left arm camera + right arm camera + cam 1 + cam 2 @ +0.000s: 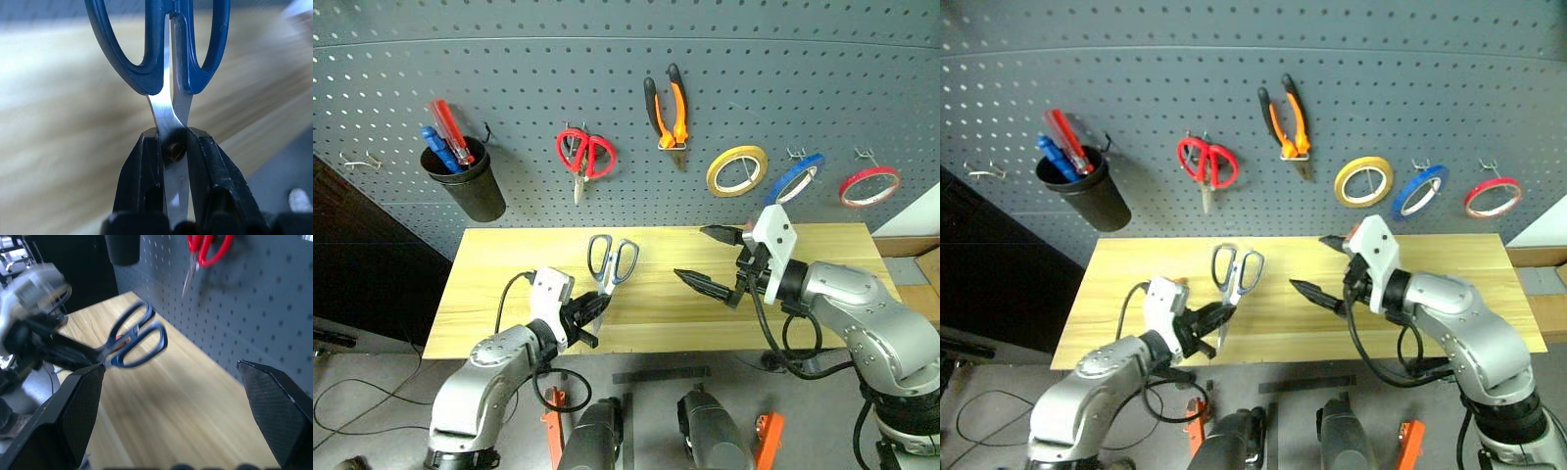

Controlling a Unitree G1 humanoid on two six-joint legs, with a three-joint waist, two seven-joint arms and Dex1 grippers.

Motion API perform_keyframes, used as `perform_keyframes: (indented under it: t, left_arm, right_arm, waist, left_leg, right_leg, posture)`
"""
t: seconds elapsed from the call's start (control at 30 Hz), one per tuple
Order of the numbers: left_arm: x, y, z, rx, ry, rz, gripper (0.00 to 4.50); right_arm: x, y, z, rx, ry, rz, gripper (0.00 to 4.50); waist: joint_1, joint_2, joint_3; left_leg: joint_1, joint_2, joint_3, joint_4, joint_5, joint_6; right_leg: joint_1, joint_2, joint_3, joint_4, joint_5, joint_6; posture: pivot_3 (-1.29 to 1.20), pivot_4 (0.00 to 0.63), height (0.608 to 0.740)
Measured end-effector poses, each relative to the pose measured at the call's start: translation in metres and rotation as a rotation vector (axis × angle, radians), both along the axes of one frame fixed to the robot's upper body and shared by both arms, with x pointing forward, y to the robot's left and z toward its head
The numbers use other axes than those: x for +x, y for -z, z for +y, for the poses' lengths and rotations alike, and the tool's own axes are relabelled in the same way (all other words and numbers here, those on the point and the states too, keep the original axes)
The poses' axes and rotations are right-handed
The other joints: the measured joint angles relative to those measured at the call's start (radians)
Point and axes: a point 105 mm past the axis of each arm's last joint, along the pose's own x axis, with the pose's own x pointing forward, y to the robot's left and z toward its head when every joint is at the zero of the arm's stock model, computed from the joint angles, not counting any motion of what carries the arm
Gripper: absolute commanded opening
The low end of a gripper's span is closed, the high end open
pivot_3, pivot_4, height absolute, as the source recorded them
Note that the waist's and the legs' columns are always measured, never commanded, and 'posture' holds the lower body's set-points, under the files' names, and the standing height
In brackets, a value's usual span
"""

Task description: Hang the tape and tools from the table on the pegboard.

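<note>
Next, I let go of the dark blue-handled scissors, now held above the table's front, with my left gripper on the pegboard, so they hang in front of the red-handled scissors (pixel 583 174).
My left gripper (pixel 592 313) is shut on the dark blue-handled scissors (pixel 612 259), pinching them at the pivot (pixel 173 147). The handles point up toward the pegboard (pixel 509 59), and the scissors are held above the front of the wooden table (pixel 509 264). My right gripper (pixel 693 253) hangs open and empty over the table's right half; its wrist view shows the scissors (pixel 137 340) out in front of it. The blue tape (pixel 795 178) and the orange-and-black pliers (pixel 668 110) hang on the pegboard.
On the pegboard hang red-handled scissors (pixel 585 155), a yellow tape roll (pixel 736 170), a red tape roll (pixel 868 186) and a black cup (pixel 465 181) holding red and blue handled tools. A bare metal hook (pixel 362 162) sits at the far left.
</note>
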Motion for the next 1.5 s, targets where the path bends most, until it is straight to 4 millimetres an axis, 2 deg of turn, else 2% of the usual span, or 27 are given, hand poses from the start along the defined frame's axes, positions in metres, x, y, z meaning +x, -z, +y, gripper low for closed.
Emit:
perform_keyframes:
  t: [0.23, 0.5, 0.57, 0.73, 0.97, 1.1, 1.2, 1.4, 1.5]
  left_arm:
    - [0.013, -0.057, 0.023, -0.011, -0.093, -0.220, 0.42]
    - [0.025, -0.094, 0.013, -0.040, -0.081, -0.336, 0.42]
    - [0.030, -0.095, 0.012, -0.046, -0.076, -0.335, 0.42]
    - [0.044, -0.083, 0.015, -0.051, -0.100, -0.290, 0.42]
    - [0.054, -0.084, 0.022, -0.057, -0.141, -0.303, 0.42]
    - [0.064, -0.084, 0.013, -0.078, -0.134, -0.306, 0.42]
    - [0.069, -0.077, 0.015, -0.065, -0.152, -0.285, 0.42]
    - [0.073, -0.071, 0.022, -0.059, -0.185, -0.272, 2.45]
    - [0.071, -0.060, 0.028, -0.031, -0.210, -0.246, 3.51]
  right_arm:
    - [0.007, -0.011, -0.004, 0.018, -0.008, -0.035, 4.50]
    - [0.016, -0.024, -0.005, 0.060, -0.008, -0.044, 4.50]
    - [0.016, -0.024, -0.005, 0.062, -0.009, -0.045, 4.50]
    - [0.017, -0.024, -0.006, 0.062, -0.004, -0.043, 4.50]
    - [0.018, -0.024, -0.008, 0.052, 0.003, -0.046, 4.50]
    - [0.018, -0.026, -0.007, 0.057, 0.006, -0.057, 4.50]
    - [0.019, -0.031, -0.005, 0.067, 0.001, -0.080, 4.50]
    - [0.019, -0.033, -0.005, 0.075, 0.005, -0.087, 4.50]
    - [0.018, -0.032, -0.005, 0.075, 0.012, -0.087, 4.50]
  waist:
    - [0.003, 0.000, 0.000]
    - [0.004, 0.000, 0.000]
    - [0.003, 0.000, 0.000]
    - [0.002, 0.000, 0.000]
    - [0.002, 0.000, 0.000]
    - [0.002, 0.000, 0.000]
    - [-0.005, 0.000, 0.000]
    - [-0.006, 0.000, 0.000]
    - [-0.008, 0.000, 0.000]
  left_leg:
    - [0.000, 0.000, 0.000, 0.000, 0.000, 0.000]
    - [0.000, 0.000, 0.000, 0.000, 0.000, 0.000]
    - [0.000, 0.000, 0.001, 0.000, 0.000, 0.000]
    - [-0.001, 0.000, 0.001, 0.000, 0.000, 0.000]
    - [-0.001, 0.000, 0.001, 0.000, 0.000, 0.000]
    - [-0.001, 0.000, 0.001, 0.001, 0.000, 0.000]
    - [-0.001, 0.000, 0.001, 0.000, 0.000, 0.000]
    - [-0.001, 0.001, 0.001, 0.001, 0.000, 0.000]
    - [-0.001, 0.001, 0.001, 0.001, 0.000, 0.000]
  right_leg:
    - [0.000, 0.000, 0.000, 0.000, 0.000, 0.000]
    - [0.000, 0.001, -0.001, 0.000, 0.000, 0.000]
    - [0.000, 0.001, -0.001, 0.000, 0.000, 0.000]
    - [0.000, 0.001, -0.001, 0.000, 0.000, 0.000]
    - [0.000, 0.001, -0.001, 0.000, 0.000, 0.000]
    - [0.000, 0.001, 0.000, 0.000, 0.000, 0.000]
    - [-0.001, 0.001, 0.000, 0.000, 0.001, 0.000]
    - [-0.001, 0.001, 0.000, 0.000, 0.001, 0.000]
    - [-0.001, 0.001, 0.000, 0.000, 0.001, 0.000]
  posture:
    - [-0.19, 0.246, 0.740]
    - [-0.19, 0.245, 0.740]
    - [-0.20, 0.245, 0.740]
    - [-0.22, 0.249, 0.740]
    - [-0.22, 0.251, 0.740]
    - [-0.23, 0.257, 0.740]
    - [-0.23, 0.260, 0.740]
    - [-0.24, 0.263, 0.740]
    - [-0.24, 0.265, 0.740]
